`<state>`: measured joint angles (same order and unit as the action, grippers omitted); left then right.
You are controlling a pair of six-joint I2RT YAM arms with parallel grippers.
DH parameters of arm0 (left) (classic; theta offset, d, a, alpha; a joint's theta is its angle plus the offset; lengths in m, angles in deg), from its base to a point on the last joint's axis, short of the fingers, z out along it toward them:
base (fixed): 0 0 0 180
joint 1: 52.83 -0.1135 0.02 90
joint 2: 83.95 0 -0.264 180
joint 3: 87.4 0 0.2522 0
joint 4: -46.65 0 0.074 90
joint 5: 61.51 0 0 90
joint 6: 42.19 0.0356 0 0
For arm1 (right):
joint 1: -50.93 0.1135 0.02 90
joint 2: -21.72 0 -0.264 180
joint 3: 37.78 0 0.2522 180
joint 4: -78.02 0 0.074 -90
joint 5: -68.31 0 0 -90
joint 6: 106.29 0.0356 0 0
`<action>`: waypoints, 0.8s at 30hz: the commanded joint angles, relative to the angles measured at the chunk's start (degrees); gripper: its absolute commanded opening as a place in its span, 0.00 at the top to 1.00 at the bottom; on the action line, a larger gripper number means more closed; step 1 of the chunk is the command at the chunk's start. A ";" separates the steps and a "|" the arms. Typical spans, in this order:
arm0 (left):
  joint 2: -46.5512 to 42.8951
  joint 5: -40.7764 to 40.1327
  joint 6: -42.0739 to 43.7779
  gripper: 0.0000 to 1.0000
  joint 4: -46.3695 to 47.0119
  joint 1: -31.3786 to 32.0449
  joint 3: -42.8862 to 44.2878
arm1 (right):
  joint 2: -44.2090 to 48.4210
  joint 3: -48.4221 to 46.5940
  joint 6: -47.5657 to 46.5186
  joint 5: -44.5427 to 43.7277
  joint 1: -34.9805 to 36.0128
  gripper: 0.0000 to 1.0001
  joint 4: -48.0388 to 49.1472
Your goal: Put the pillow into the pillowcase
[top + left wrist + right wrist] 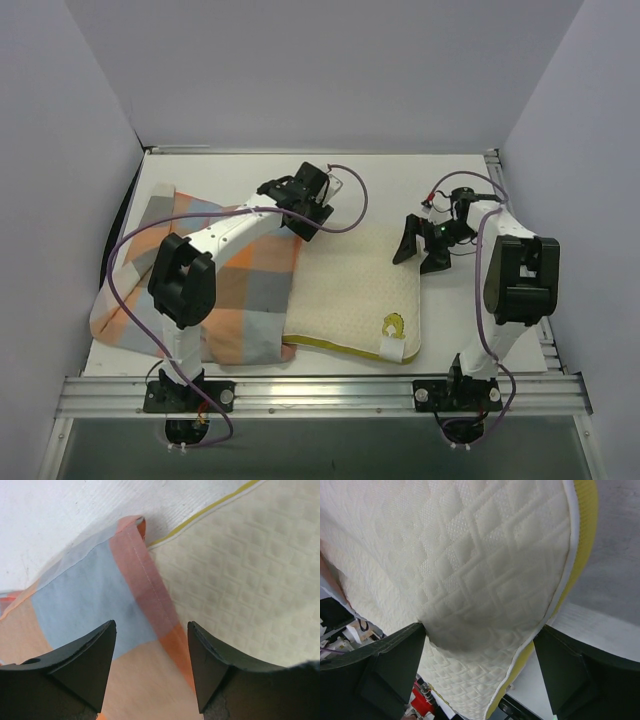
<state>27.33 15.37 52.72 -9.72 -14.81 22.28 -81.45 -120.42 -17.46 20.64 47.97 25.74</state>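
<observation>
Next, my left gripper pinches the hem (159, 600) near the pillow's far corner and pulls it further over the pillow, because the pillowcase's hem barely covers that corner.
The cream-white pillow (350, 285) lies flat at the table's middle, with its yellow figure and white tag at the near right corner. The checked pillowcase (200, 280) lies left of it, and its right edge overlaps the pillow's left side. My left gripper (305, 215) is open over the pillowcase's far right corner. In the left wrist view the pillowcase's hem (145, 580) runs between the open fingers (92, 665), with the pillow (240, 580) to the right. My right gripper (420, 250) is open and straddles the pillow's far right corner. One finger (395, 665) presses into the pillow (470, 555).
The white table (420, 180) is enclosed by grey walls at the left, back and right. An aluminium rail (320, 390) runs along the near edge by the arm bases. Purple cables loop from both arms.
</observation>
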 commanded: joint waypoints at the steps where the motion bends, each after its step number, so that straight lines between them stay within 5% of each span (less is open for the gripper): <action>1: -0.55 3.82 -0.60 0.32 1.66 -0.23 3.48 | -1.50 -0.02 -0.41 5.13 0.06 0.08 -2.87; 7: 4.02 -2.86 -0.78 0.34 -0.54 -1.02 5.76 | -1.42 0.06 -0.59 6.10 -0.11 0.11 -2.87; 14: 7.19 -1.73 0.37 0.37 -2.48 -1.98 8.41 | -1.59 -0.02 -0.68 6.19 -0.12 0.12 -2.87; 21: 6.76 0.02 0.80 0.64 -2.65 -4.27 10.69 | -1.33 0.15 -1.99 6.27 -0.12 0.21 -2.79; 24: 5.61 8.34 2.65 0.95 -2.57 -3.66 12.36 | -2.11 -0.37 -1.65 9.42 0.06 0.32 -2.00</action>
<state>35.22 16.33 53.53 -12.85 -18.46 30.74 -83.16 -120.42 -18.64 25.12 47.86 25.91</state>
